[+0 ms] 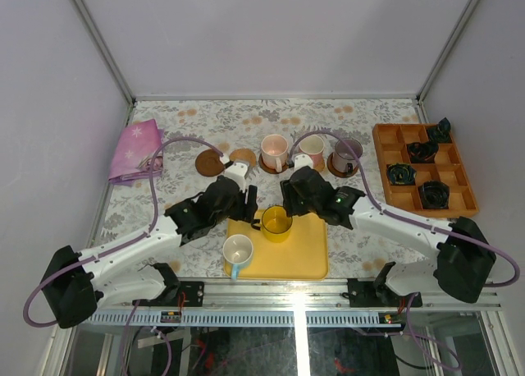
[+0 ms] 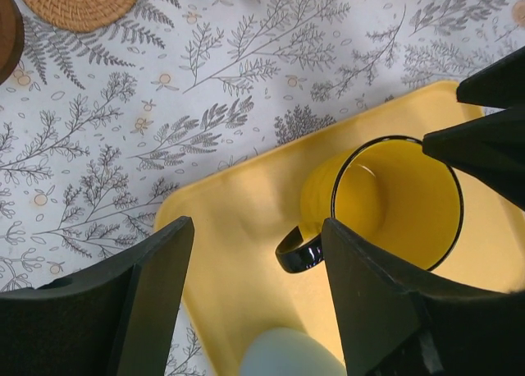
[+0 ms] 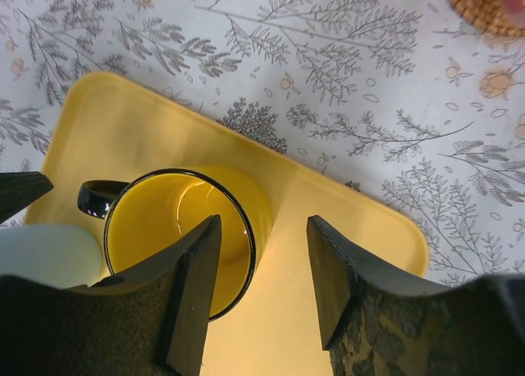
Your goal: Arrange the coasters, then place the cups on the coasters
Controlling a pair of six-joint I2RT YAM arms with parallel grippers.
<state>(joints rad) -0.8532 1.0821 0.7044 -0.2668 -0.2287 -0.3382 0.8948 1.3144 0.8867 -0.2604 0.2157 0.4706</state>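
My left gripper needs to close next on the black handle point(image 1: 256, 225) point(image 2: 300, 252) of the yellow cup, which is standing there on the yellow tray.
An opaque yellow cup point(image 1: 276, 222) stands on the yellow tray point(image 1: 303, 257), and a white and light blue cup point(image 1: 238, 250) stands near it. My right gripper point(image 3: 262, 245) is open and straddles the yellow cup's point(image 3: 176, 228) right wall, one finger over its inside. My left gripper point(image 2: 258, 257) is open, with the cup's black handle point(image 2: 297, 253) just beside its right finger. Two pale pink cups point(image 1: 273, 152) point(image 1: 310, 152) and a grey-purple cup point(image 1: 346, 154) sit on coasters at the back. A dark brown coaster point(image 1: 210, 163) and a light tan coaster point(image 1: 243, 156) lie bare.
An orange compartment tray point(image 1: 384, 142) holding black ring-shaped objects stands at the right. A pink cloth point(image 1: 135, 150) lies at the back left. The two grippers point(image 1: 250, 208) point(image 1: 287, 202) are close together over the yellow tray's far edge.
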